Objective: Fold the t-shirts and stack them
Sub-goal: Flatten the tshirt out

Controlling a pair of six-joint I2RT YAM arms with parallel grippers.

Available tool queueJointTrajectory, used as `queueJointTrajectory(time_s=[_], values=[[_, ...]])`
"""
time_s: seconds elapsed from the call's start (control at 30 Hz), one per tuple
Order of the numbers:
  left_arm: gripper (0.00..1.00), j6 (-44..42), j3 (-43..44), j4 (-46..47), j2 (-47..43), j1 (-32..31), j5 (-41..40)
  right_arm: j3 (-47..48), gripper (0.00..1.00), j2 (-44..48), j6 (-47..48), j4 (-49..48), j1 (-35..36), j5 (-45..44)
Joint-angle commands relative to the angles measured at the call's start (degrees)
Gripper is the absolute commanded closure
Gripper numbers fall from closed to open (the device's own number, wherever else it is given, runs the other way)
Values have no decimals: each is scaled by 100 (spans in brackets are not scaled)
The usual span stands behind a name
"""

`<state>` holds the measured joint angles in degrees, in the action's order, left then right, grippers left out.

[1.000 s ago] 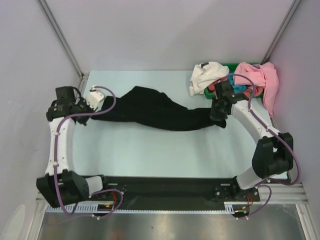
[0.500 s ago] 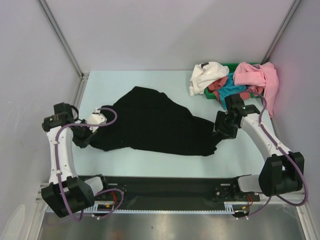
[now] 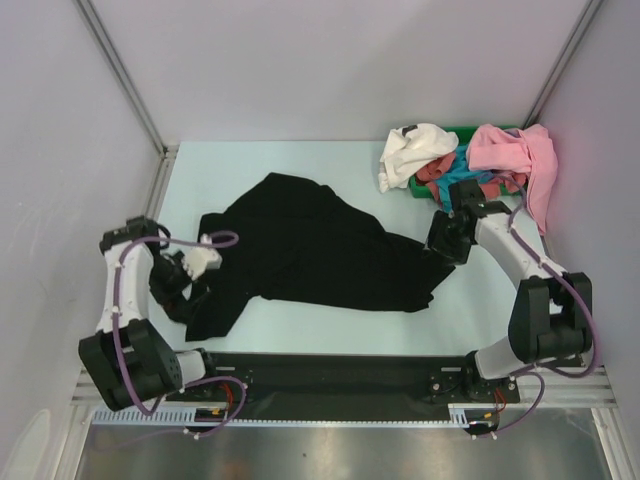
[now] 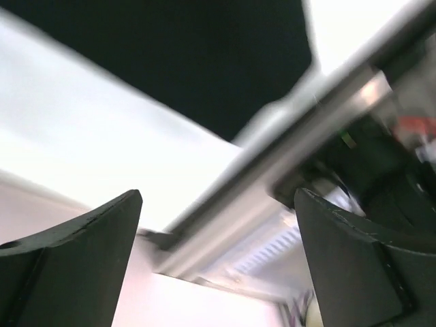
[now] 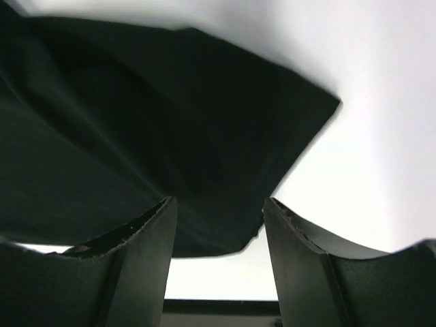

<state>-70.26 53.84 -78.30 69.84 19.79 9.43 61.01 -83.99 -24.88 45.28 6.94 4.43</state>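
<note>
The black t-shirt's far edge (image 3: 383,226) has a bend nearest the white t-shirt. My right gripper goes to that bend next and closes there.
A black t-shirt (image 3: 310,245) lies loosely spread and rumpled across the middle of the table. My left gripper (image 3: 180,292) hangs open over the shirt's near-left corner; in its wrist view (image 4: 218,272) nothing sits between the wide fingers, and black cloth (image 4: 191,61) fills the top. My right gripper (image 3: 440,250) is open just above the shirt's right end (image 5: 136,136), with an empty gap (image 5: 218,245) between its fingers. White (image 3: 415,150), pink (image 3: 515,155), teal (image 3: 462,183) and red (image 3: 432,172) t-shirts are piled at the back right.
A green bin (image 3: 418,184) under the shirt pile stands at the back right corner. Grey walls close in the table on three sides. The black metal rail (image 3: 330,372) with the arm bases runs along the near edge.
Both grippers have opened and let go of the black shirt, which has dropped and spread out on the table. The left arm swung toward the near edge; the right one drew back slightly.
</note>
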Motion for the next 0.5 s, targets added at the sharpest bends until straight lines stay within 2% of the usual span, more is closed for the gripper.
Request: queueJointTrajectory(time_s=[0.0,0.03,0.07,0.17,0.2,0.33,0.43,0.47], values=[[0,851,1504,453,336,-28,1129,613,40,-355,431,-98,430,-599],[0,1343,1706,1309,598,-63,1288,692,40,-408,649,-141,535,-740],[0,2270,1995,1744,740,-141,1333,762,40,-469,756,-264,658,-768],[4,3706,2305,3248,1460,-721,808,1183,40,-864,994,-414,1002,-1022],[5,3912,2393,3530,1671,-1088,414,1420,40,-1144,1012,-423,1072,-1049],[9,4572,3148,4531,2865,-1802,253,1974,40,-1690,1126,-519,1274,-1181],[9,5214,4193,4832,4008,-2118,401,2221,41,-2024,1231,-836,1415,-1068],[9,5502,4848,4816,4307,-2155,445,2300,41,-2121,1240,-897,1424,-1023]])
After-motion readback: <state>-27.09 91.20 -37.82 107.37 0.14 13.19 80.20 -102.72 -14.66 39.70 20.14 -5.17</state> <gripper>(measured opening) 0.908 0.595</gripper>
